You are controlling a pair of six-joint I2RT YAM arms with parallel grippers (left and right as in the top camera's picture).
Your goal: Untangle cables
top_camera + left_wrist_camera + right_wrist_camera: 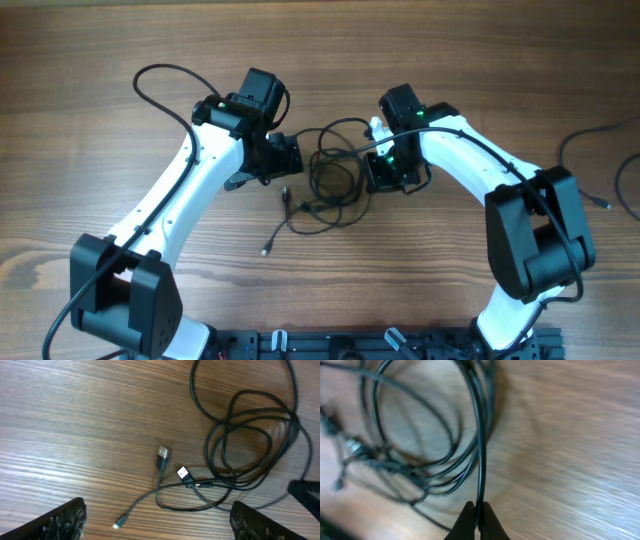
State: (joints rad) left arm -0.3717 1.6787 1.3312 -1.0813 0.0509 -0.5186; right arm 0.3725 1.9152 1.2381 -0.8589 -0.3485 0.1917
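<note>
My left gripper is to close next on the outer strand [311, 178] [207, 452] of the tangled cables, on the side of the loops nearest to my left gripper.
The cables [335, 175] lie as a tangle of thin black loops on the wooden table between my two grippers, with loose plug ends trailing toward the front. In the left wrist view the loops [250, 445] fill the right side and two silvery plugs [162, 452] lie side by side. My left gripper [157, 522] is open and empty, hovering above a small plug end [117, 525]. My right gripper [477, 512] is shut on one strand of the cables [481, 450] at the right edge of the tangle. It shows in the overhead view [385, 170].
Another thin black cable [610, 165] lies at the table's far right edge. A thicker black arm cable [165, 90] arcs at the left behind my left arm. The arm bases stand at the front edge [350, 345].
</note>
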